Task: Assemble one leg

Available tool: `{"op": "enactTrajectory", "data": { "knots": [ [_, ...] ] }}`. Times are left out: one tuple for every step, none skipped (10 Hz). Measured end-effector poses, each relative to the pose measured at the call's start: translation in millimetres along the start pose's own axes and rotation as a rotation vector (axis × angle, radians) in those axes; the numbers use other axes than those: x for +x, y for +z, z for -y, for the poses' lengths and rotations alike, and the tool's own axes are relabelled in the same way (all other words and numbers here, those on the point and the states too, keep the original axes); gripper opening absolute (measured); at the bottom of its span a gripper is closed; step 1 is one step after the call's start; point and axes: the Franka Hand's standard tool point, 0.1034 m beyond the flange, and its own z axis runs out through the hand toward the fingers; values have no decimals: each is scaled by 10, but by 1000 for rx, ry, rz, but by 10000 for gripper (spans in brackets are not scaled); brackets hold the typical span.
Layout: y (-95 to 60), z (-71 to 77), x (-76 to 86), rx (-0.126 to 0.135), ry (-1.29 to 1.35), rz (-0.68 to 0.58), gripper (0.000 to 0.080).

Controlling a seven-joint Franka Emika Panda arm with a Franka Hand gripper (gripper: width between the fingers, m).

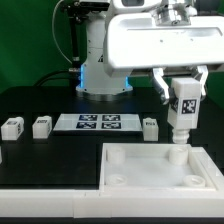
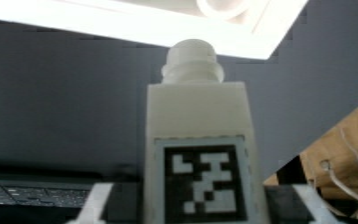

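Next, my gripper releases the white leg in the tabletop panel's front corner socket (image 1: 194, 181), the one that is farthest away from the two paired legs.
My gripper (image 1: 183, 88) is shut on a white leg (image 1: 183, 118) with a black-and-white tag and holds it upright. The leg's narrow tip hangs just above the far right corner socket (image 1: 177, 155) of the large white square tabletop panel (image 1: 140, 172). In the wrist view the leg (image 2: 201, 130) fills the middle between my fingers (image 2: 115, 200), its tip pointing at the panel's corner (image 2: 229, 20). Three more legs lie on the black table: two at the exterior view's left (image 1: 12, 127) (image 1: 42, 126) and one near the middle (image 1: 150, 126).
The marker board (image 1: 97, 122) lies flat on the table behind the panel. The robot base (image 1: 100, 80) stands at the back. A white frame edge (image 1: 50, 200) runs along the front left next to the panel.
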Motion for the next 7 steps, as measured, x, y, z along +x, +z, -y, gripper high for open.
{"op": "enactTrajectory", "data": {
  "knots": [
    [98,15,-38,2,2,-6,291],
    [223,-1,-85,4,5,0,291],
    [277,46,-56,11,4,2,291],
    [316,110,-64,17,1,2,291],
    [381,164,-122,23,1,9,291],
    [411,183,-164,25,1,17,291],
    [416,188,-196,25,2,22,291]
  ]
}}
